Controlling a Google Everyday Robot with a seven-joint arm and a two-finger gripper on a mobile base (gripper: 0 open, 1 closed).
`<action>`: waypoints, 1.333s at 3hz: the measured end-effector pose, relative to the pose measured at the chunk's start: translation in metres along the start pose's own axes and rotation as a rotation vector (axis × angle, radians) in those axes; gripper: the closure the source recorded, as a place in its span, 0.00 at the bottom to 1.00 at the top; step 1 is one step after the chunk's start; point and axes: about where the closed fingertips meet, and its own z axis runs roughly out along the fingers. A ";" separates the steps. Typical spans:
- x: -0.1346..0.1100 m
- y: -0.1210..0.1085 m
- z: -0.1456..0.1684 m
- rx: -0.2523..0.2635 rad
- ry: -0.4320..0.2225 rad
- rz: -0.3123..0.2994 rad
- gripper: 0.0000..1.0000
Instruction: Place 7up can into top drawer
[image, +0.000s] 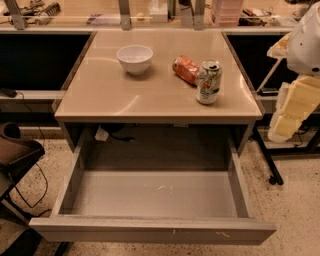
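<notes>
I need to next move my gripper to the upright 7up can next to the orange soda can and close it on the 7up can's upper half (209, 76).
The 7up can (208, 82), silver-white with green markings and a dented body, stands upright on the beige table top (125, 95) at the right. The top drawer (155, 192) is pulled fully open below the table, and its grey floor is bare. My gripper (295, 110), cream-yellow under a white arm housing (307, 42), hangs at the right edge of the view. It is beside the table, to the right of the can and apart from it.
An orange soda can (185, 69) lies on its side just behind and left of the 7up can. A white bowl (134, 58) stands at the table's back centre. A dark chair (15, 150) and cables are on the left floor, and a black stand leg (267, 160) is on the right.
</notes>
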 end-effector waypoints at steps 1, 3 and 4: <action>-0.012 -0.032 0.022 -0.010 -0.059 -0.002 0.00; -0.017 -0.099 0.101 -0.106 -0.264 0.070 0.00; -0.018 -0.099 0.101 -0.106 -0.265 0.070 0.00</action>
